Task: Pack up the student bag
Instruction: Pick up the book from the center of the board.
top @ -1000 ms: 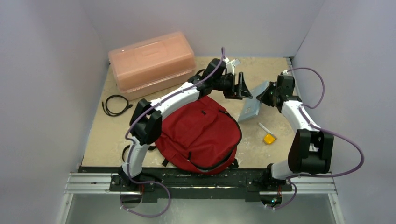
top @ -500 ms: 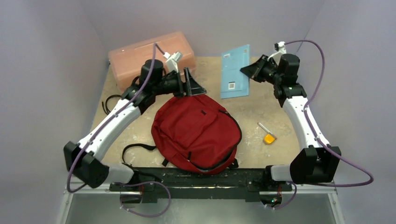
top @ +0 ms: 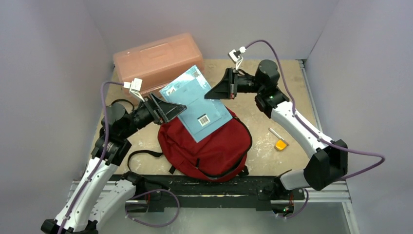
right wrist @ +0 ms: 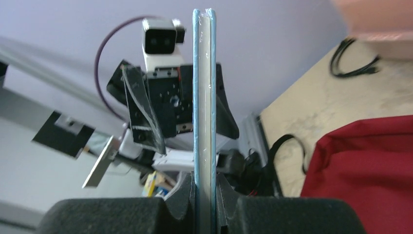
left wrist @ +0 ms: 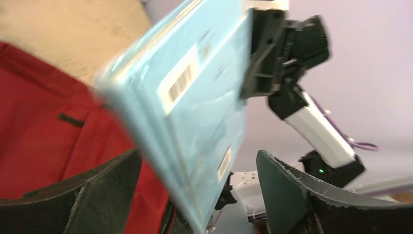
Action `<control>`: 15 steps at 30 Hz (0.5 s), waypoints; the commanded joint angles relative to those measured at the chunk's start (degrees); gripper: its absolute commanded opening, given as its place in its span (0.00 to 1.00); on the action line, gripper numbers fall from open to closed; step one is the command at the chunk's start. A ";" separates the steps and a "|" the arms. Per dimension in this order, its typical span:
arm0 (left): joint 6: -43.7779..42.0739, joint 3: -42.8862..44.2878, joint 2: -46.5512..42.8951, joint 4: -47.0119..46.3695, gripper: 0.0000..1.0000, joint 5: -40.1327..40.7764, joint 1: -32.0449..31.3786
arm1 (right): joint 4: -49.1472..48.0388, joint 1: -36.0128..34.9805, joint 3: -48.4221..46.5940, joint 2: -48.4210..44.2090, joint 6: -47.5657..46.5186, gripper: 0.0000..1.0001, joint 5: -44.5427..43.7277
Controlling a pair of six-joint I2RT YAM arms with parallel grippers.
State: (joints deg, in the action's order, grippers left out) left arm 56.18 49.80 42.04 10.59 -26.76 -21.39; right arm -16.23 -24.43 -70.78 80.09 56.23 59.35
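My left gripper needs to hold the light blue book, as my right gripper is on its long side, while my right gripper takes its short end (top: 214, 129) before packing.
The dark red student bag (top: 214, 148) lies flat in the middle of the table, its main zipper open. My right gripper (top: 214, 93) is shut on the right edge of a light blue book (top: 197, 105) and holds it tilted in the air above the bag's top. The right wrist view shows the book (right wrist: 204, 97) edge-on, clamped between the pads. My left gripper (top: 176, 109) is open at the book's left edge. In the left wrist view the book (left wrist: 195, 97) passes between the spread fingers (left wrist: 292, 195), with the bag (left wrist: 39, 136) behind it.
A translucent orange-pink plastic box (top: 158, 61) stands at the back left. A black cable (right wrist: 355, 63) lies on the table left of the bag. A small yellow item (top: 280, 145) and a white stick (top: 275, 133) lie right of the bag.
My right gripper picked the book off the table, raised it and swung it left over the bag. My left arm drew back to the left, and its open gripper now straddles the book's left edge.
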 commanded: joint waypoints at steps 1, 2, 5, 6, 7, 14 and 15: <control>6.30 -2.54 -1.62 -15.85 0.82 -5.20 0.29 | -14.31 -2.06 -0.03 0.24 9.28 0.00 6.20; 6.98 -3.12 -1.88 -17.51 0.78 -5.94 0.29 | -17.24 -2.06 0.73 0.61 11.52 0.00 6.82; 9.89 -5.71 -2.07 -23.55 0.57 -6.95 0.29 | -23.47 -2.18 1.92 2.71 17.45 0.00 7.68; 11.12 -6.64 -2.01 -25.51 0.49 -6.61 0.29 | -25.49 -2.25 2.18 3.56 19.55 0.00 7.70; 12.16 -7.33 -1.93 -26.89 0.36 -6.06 0.29 | -27.37 -2.27 2.42 4.24 21.24 0.00 7.64; 14.34 -9.15 -3.02 -28.52 0.00 2.99 0.29 | -30.37 -2.16 6.02 4.44 22.83 0.41 2.06; 15.08 -9.63 -3.63 -29.70 0.00 5.21 0.29 | -30.30 -2.08 7.33 3.75 22.95 0.54 0.44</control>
State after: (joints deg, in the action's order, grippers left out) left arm 68.20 40.99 40.60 -11.11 -29.76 -21.12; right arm -40.64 -26.35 -66.02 86.21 76.84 65.98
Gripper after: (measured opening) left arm 0.136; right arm 0.354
